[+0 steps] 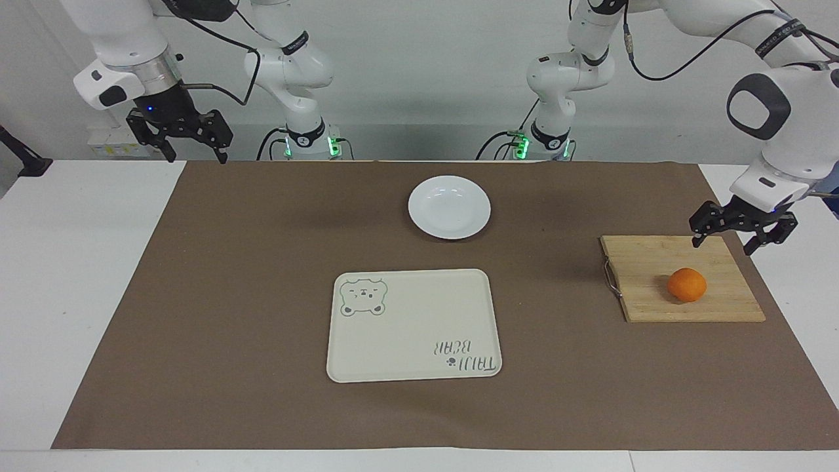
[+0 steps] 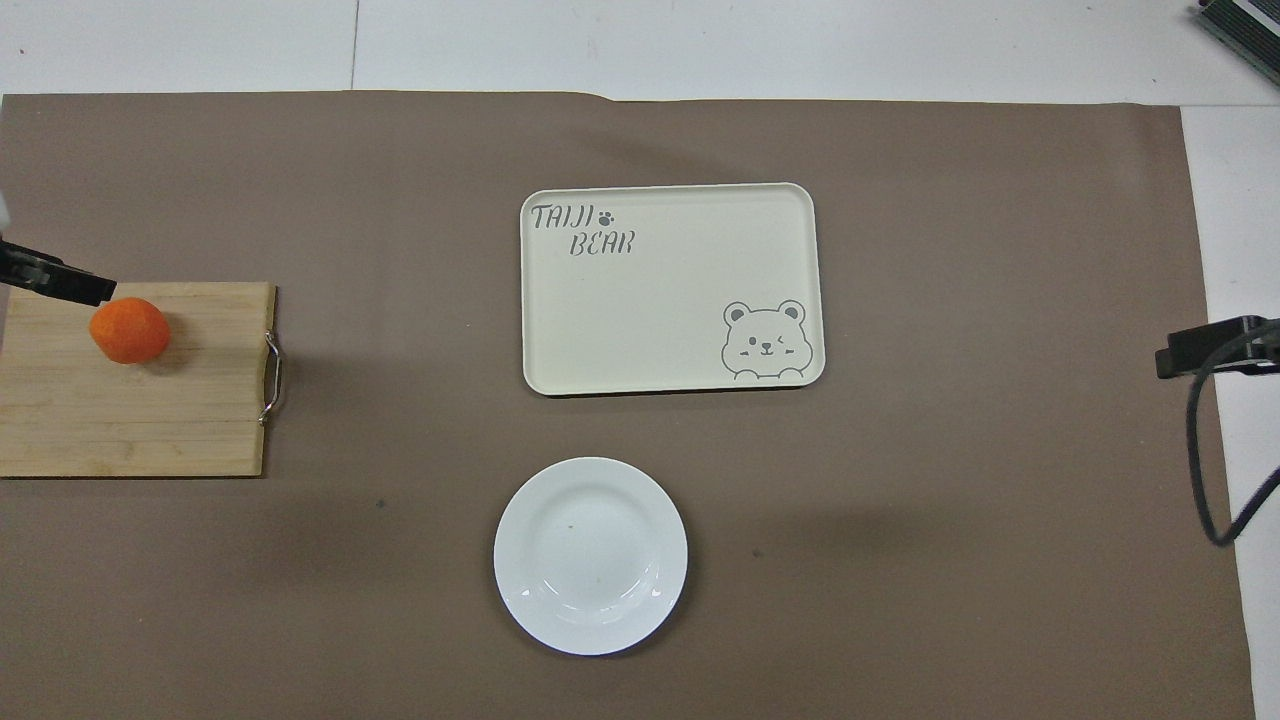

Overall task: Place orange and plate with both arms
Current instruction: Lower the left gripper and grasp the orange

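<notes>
I should next move my left gripper to the orange on the wooden cutting board and close it around the orange's middle (image 2: pixel 130 331).
The orange (image 1: pixel 687 285) lies on a wooden cutting board (image 1: pixel 655 262) toward the left arm's end of the table; it also shows in the overhead view (image 2: pixel 128 331). The white plate (image 1: pixel 449 206) sits empty on the brown mat, near the robots at the table's middle, also seen from overhead (image 2: pixel 590 555). My left gripper (image 1: pixel 721 246) is open and hangs over the board's edge, apart from the orange; one of its fingers (image 2: pixel 60 283) shows in the overhead view. My right gripper (image 1: pixel 196 158) is open and waits, raised at the right arm's end of the table.
A cream tray with a bear drawing (image 1: pixel 419 314) lies farther from the robots than the plate, and is empty (image 2: pixel 670 290). The cutting board (image 2: pixel 130 420) has a metal handle on its side toward the tray. A brown mat (image 1: pixel 262 262) covers the table.
</notes>
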You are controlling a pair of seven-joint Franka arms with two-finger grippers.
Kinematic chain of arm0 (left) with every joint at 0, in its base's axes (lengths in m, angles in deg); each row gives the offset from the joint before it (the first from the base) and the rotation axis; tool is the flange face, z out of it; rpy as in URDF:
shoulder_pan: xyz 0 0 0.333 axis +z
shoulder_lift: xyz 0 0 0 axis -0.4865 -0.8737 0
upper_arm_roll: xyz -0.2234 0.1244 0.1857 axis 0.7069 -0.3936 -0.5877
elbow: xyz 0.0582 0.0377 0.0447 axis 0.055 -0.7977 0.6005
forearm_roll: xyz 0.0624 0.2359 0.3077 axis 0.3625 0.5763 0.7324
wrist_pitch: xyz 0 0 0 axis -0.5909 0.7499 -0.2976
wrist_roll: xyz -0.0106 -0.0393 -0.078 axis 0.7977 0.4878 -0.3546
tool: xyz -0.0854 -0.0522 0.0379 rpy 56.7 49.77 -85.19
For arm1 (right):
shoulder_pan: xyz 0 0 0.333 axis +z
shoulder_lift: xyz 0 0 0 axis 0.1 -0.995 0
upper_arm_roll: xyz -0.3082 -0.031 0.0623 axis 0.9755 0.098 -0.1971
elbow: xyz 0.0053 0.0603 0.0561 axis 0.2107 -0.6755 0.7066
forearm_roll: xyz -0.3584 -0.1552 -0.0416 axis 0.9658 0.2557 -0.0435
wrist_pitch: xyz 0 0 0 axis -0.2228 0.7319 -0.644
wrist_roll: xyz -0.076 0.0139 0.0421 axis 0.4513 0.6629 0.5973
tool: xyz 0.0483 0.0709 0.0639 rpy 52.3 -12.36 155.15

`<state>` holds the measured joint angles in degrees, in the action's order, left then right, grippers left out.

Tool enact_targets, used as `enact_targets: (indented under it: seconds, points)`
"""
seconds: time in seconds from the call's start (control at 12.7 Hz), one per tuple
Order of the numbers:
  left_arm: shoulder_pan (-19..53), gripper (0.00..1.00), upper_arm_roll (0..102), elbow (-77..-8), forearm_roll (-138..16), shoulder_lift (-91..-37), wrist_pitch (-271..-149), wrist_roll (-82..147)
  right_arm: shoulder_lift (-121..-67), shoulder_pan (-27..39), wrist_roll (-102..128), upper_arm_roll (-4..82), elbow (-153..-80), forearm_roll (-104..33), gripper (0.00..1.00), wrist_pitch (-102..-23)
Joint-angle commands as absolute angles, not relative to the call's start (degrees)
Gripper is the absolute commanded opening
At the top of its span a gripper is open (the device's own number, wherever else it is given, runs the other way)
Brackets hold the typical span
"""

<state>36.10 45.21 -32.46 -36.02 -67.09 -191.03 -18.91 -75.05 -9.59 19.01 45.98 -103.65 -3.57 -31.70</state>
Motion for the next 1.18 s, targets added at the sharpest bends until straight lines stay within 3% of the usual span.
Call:
enact_targets:
  seconds: [0.0,0.47,0.94,1.02,1.1]
  points:
    - [37.37,1.00,45.55,-40.24,-36.84,-67.88,-200.30,-26.17,-75.20,-9.69,20.31,45.76,-102.91,-4.62,1.00,-30.75]
    - [39.57,1.00,45.37,-42.71,-36.14,-70.87,-201.36,-39.09,-75.29,-9.69,20.31,45.85,-102.91,-4.70,1.00,-30.75]
    - [39.31,1.00,45.37,-46.14,-36.05,-70.44,-206.71,-39.55,-75.29,-9.69,20.23,45.77,-102.91,-4.62,1.00,-30.75]
    - [39.22,0.93,45.37,-46.23,-36.05,-70.44,-207.08,-39.55,-75.20,-9.69,20.23,45.76,-102.91,-4.62,1.00,-30.75]
    - [39.31,0.62,45.37,-46.23,-36.05,-70.44,-207.08,-39.64,-75.20,-9.69,20.31,45.85,-102.91,-4.70,1.00,-30.75]
